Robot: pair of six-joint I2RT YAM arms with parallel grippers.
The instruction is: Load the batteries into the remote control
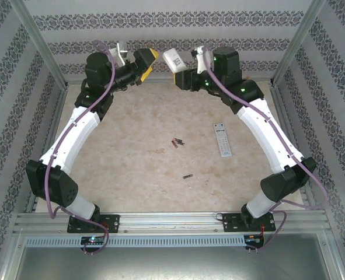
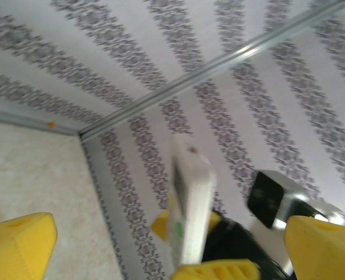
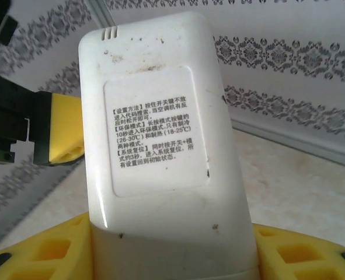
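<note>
I have my right gripper across the wide remote's sides, so I need to take the remote's loose end [image 1: 169, 54] with my left gripper before my right gripper regrips and pulls off the battery cover.
The remote control [image 1: 222, 139], long and slim with grey buttons, lies face up on the table right of centre. Three batteries [image 1: 177, 142] lie together near the middle, and a fourth battery [image 1: 187, 175] lies nearer the front. My right gripper [image 1: 180, 69] is raised at the back and shut on a shorter, wider white remote [image 3: 160, 146], whose labelled back faces the right wrist camera. My left gripper [image 1: 149, 63] hangs just left of it, wide open, its yellow fingers [image 2: 17, 245] apart from the wide remote [image 2: 191, 204].
Patterned walls and metal frame posts [image 1: 41, 46] close in the table on three sides. Both arms arch over the left and right sides of the marbled tabletop [image 1: 137, 146].
</note>
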